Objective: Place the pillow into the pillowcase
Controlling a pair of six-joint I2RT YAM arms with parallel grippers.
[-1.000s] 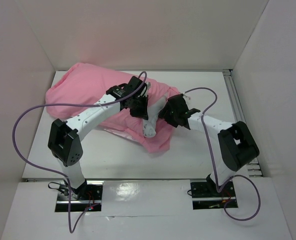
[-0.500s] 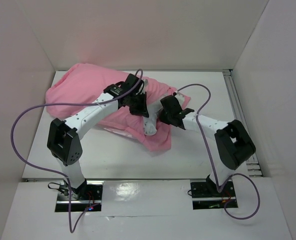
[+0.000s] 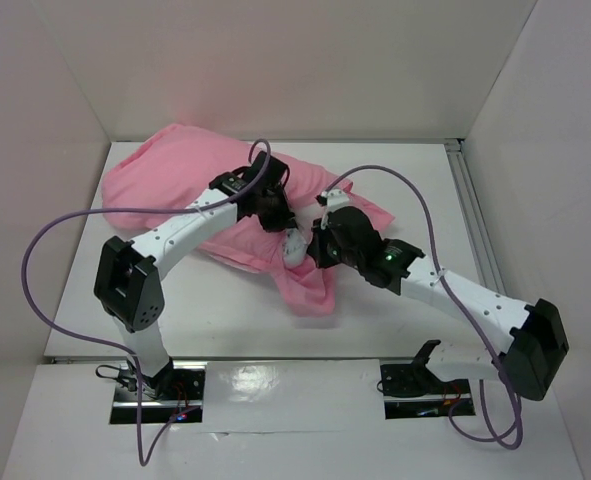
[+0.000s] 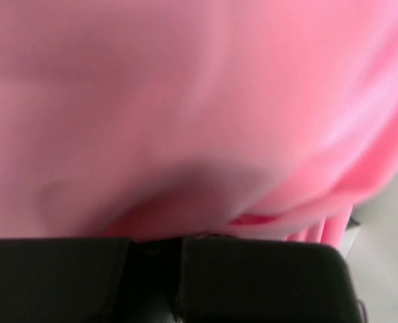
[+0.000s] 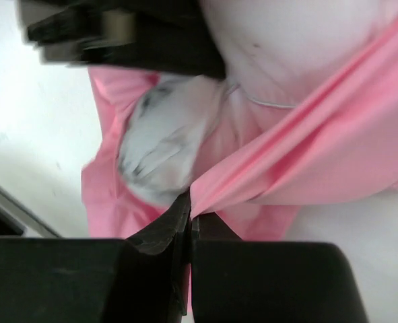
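The pillow's white corner sticks out of the opening of the pillowcase, so next my left gripper grabs the pillowcase's edge (image 5: 269, 158) near my right gripper to cover the pillow's corner.
The pink satin pillowcase (image 3: 190, 175) lies bunched across the back middle of the table, with a loose fold (image 3: 310, 290) hanging toward me. A white corner of the pillow (image 3: 295, 246) pokes out at its opening; the rest is hidden inside. My left gripper (image 3: 278, 212) sits at that opening, and in its wrist view it (image 4: 180, 239) is shut with the pillowcase (image 4: 199, 101) bunched against its tips. My right gripper (image 3: 318, 250) is just right of the corner. Its wrist view shows it (image 5: 190, 208) shut on an edge of the pillowcase (image 5: 306, 161), beside the speckled pillow (image 5: 161, 151).
White walls (image 3: 55, 120) enclose the table on the left, back and right. A metal rail (image 3: 472, 215) runs along the right edge. Purple cables (image 3: 45, 240) loop off both arms. The right arm (image 3: 475, 310) stretches across the front right.
My right gripper went from open to shut on the pillowcase edge, and its arm's elbow swung out toward the front right. The left gripper drew slightly back, and the cloth shifted with it.
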